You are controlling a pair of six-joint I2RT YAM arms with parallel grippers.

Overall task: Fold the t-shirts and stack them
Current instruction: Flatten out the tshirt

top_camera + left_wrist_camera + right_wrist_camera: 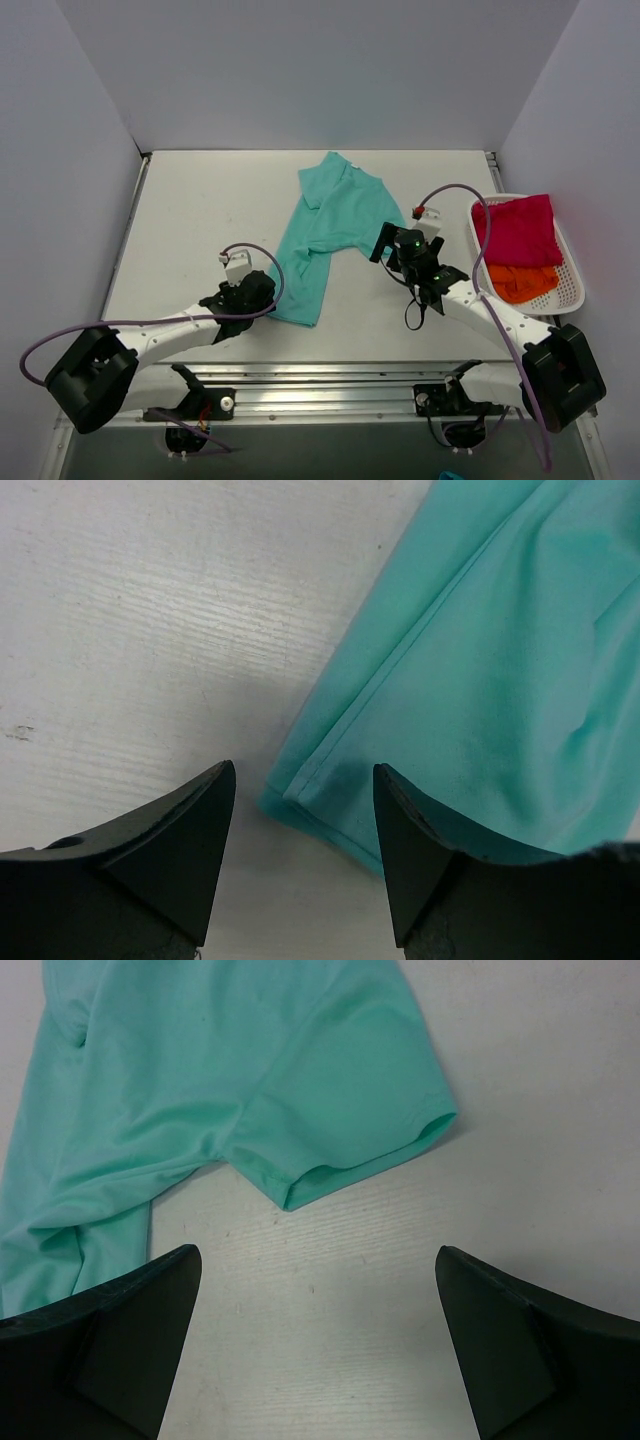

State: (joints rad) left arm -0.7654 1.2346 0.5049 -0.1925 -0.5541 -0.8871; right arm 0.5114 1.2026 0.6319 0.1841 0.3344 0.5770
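My right gripper is to close on the far corner of the sleeve opening (pixel 404 227) (pixel 450 1117) on the teal t-shirt, on the side nearer the white mesh basket.
A teal t-shirt (pixel 325 235) lies crumpled lengthwise in the middle of the table, its hem toward me. My left gripper (pixel 266 292) is low at the hem's left corner. In the left wrist view the left gripper (pixel 304 770) is open, and the teal t-shirt's hem corner (pixel 300 790) lies flat between the fingertips, ungripped. My right gripper (pixel 384 244) hovers wide open by the shirt's right sleeve. In the right wrist view the sleeve (pixel 350 1150) lies just ahead of the right gripper (pixel 317 1252), with bare table between the fingers. A crimson-pink t-shirt (pixel 520 230) and an orange one (pixel 522 282) lie in the basket.
A white mesh basket (pixel 573 278) stands at the table's right edge, close to my right arm. Grey walls close the table in at the back and sides. A metal rail (pixel 330 385) runs along the near edge between the arm bases.
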